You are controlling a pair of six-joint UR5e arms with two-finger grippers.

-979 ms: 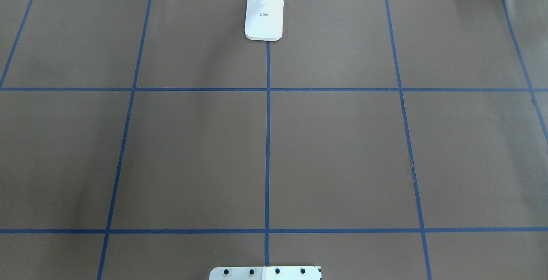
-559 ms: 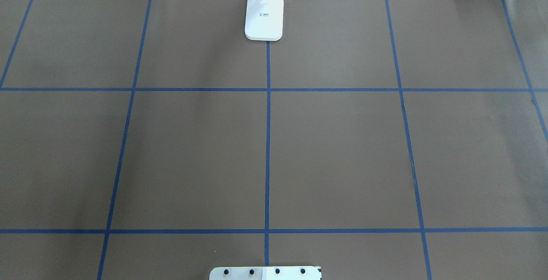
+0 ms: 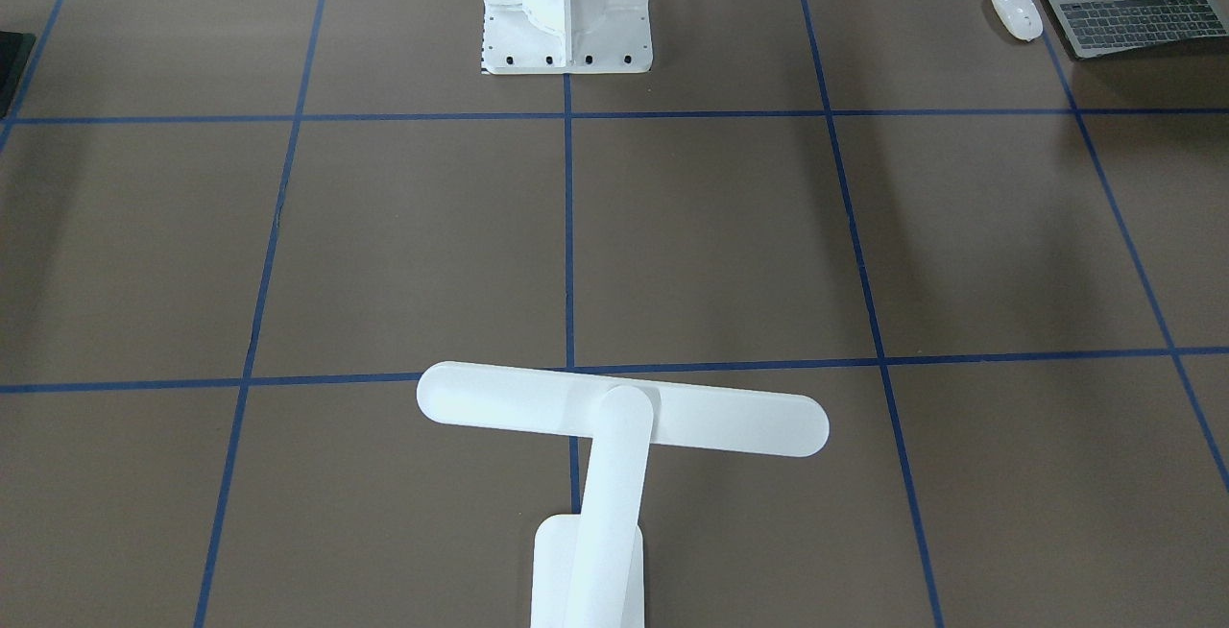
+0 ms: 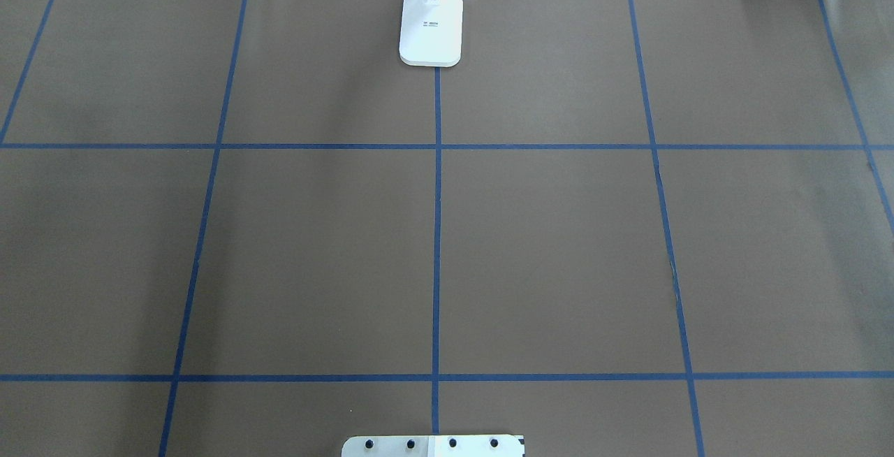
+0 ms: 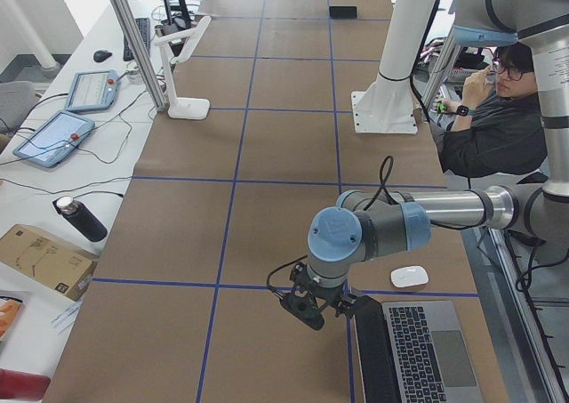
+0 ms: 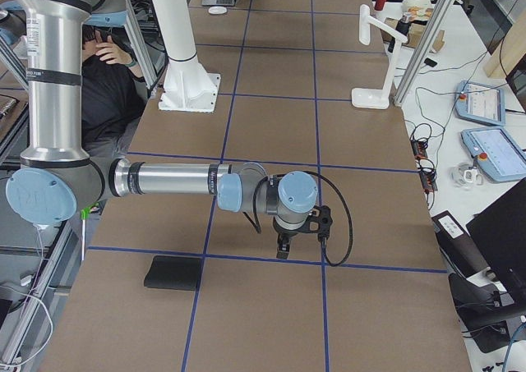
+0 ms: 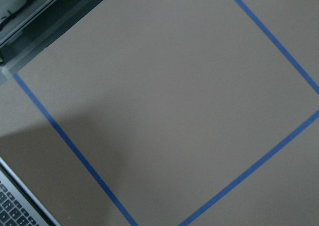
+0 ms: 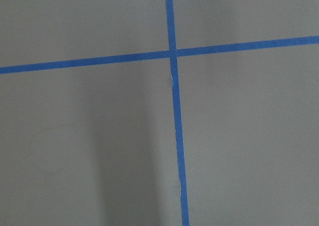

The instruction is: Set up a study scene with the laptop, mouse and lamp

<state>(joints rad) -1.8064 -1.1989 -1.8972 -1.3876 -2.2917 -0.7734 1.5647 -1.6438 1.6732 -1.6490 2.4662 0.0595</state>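
Note:
The robot's left gripper needs to next move to the top edge of the laptop's screen [image 3: 1161,47], opposite the keyboard's front trackpad side, and close there.
The laptop [image 3: 1133,9] lies open at the table's end on my left side, also in the exterior left view [image 5: 427,354]; its keyboard corner shows in the left wrist view [image 7: 17,211]. The white mouse [image 3: 1016,13] lies beside it [image 5: 409,277]. The white lamp [image 3: 622,409] stands at the far middle edge, its base [image 4: 431,27] on the centre line. My left gripper [image 5: 302,310] hangs high above the table beside the laptop's screen edge. My right gripper [image 6: 282,249] hangs over bare paper near a tape crossing. Both are open.
A flat black pad [image 6: 173,272] lies at the right end of the table. The white ribbed pedestal [image 3: 566,4] with its bolted plate [image 4: 433,445] stands at the robot's side. Blue tape lines grid the brown paper. An operator [image 5: 498,118] sits behind the robot.

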